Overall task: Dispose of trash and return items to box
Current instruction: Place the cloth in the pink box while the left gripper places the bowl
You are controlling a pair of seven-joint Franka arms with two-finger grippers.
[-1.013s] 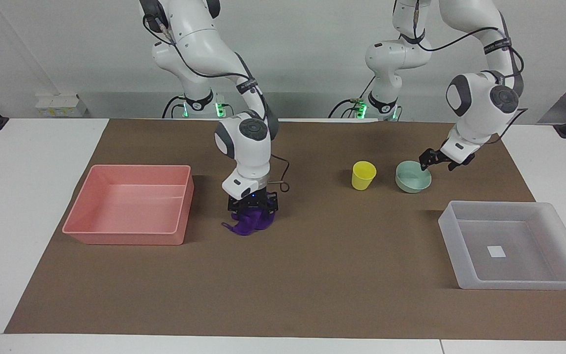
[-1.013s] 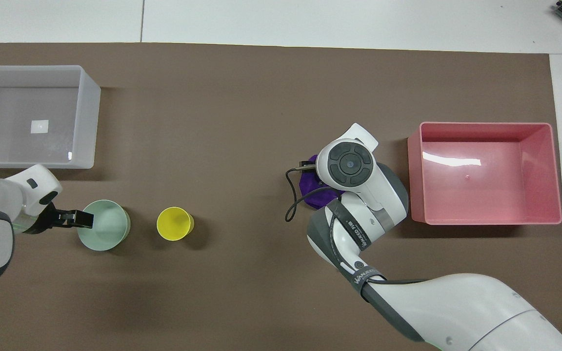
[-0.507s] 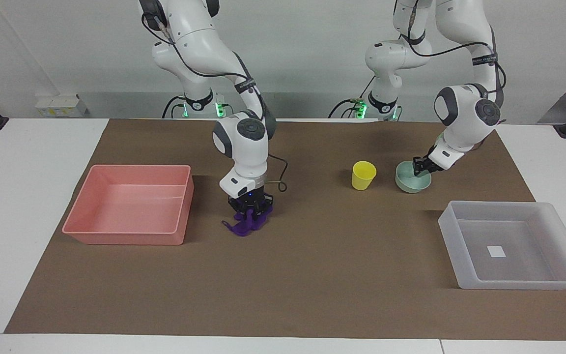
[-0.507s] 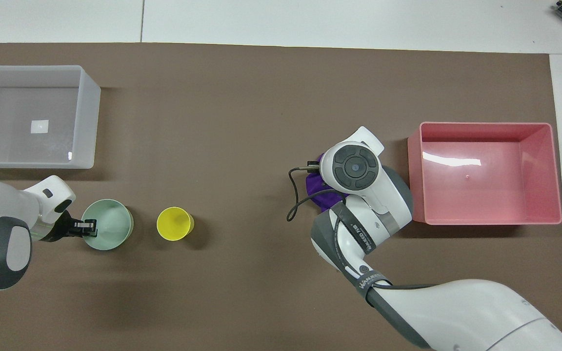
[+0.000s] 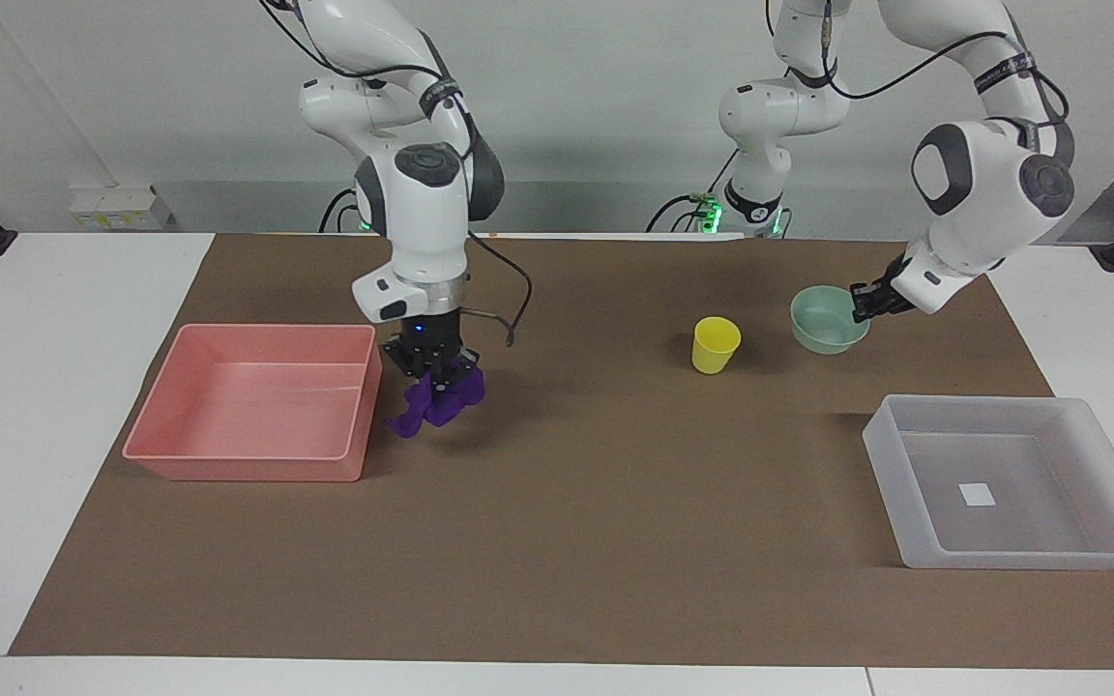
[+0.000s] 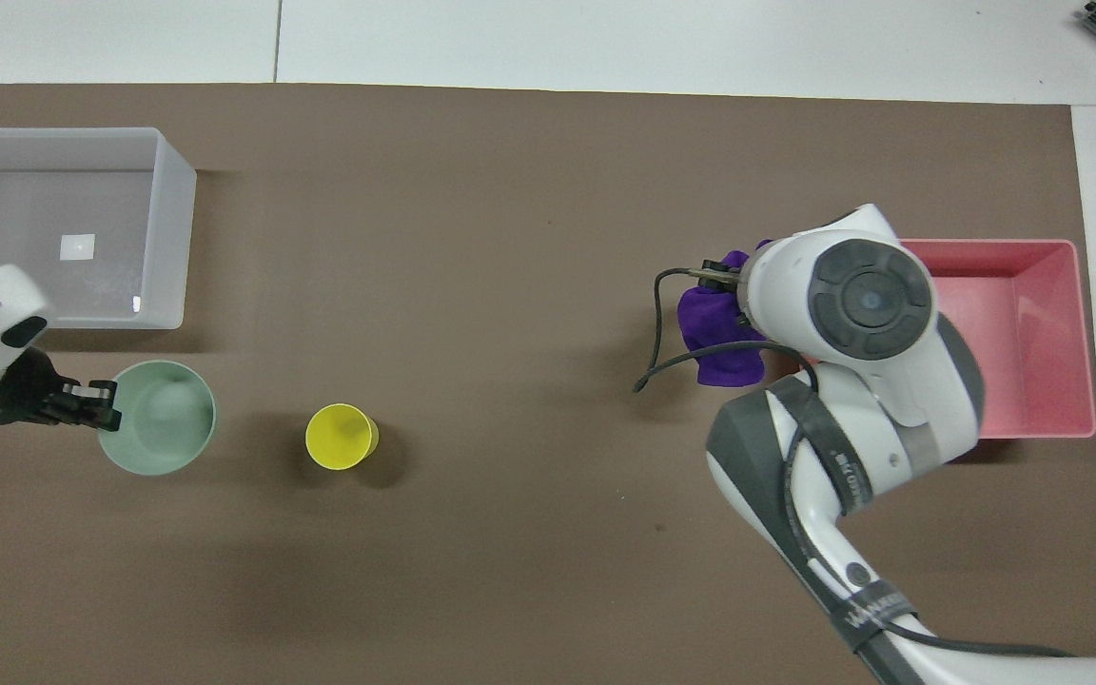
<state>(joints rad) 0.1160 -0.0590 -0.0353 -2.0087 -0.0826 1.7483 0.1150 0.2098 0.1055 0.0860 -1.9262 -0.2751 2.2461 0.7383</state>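
The robot's left gripper will release the mint-green bowl over the white sticker on the bottom of the translucent box (image 6: 89, 250).
My right gripper (image 5: 434, 375) is shut on the purple cloth (image 5: 439, 404) and holds it in the air over the mat, right beside the pink tray (image 5: 257, 470). In the overhead view the cloth (image 6: 714, 323) shows beside the right arm's wrist. My left gripper (image 5: 861, 304) is shut on the rim of the mint-green bowl (image 5: 826, 321) and holds it lifted off the mat; the left gripper (image 6: 99, 403) also grips the bowl (image 6: 160, 419) in the overhead view. The yellow cup (image 5: 715, 345) stands on the mat. The translucent box (image 5: 915, 447) sits toward the left arm's end.
A brown mat (image 5: 615, 503) covers the table. The pink tray (image 6: 1062, 423) is partly covered by my right arm in the overhead view. The box (image 6: 172, 190) has a white sticker on its bottom. The cup (image 6: 342, 437) stands beside the bowl.
My right gripper lifted the purple cloth off the mat and carried it toward the pink tray. My left gripper closed on the bowl's rim and raised it.
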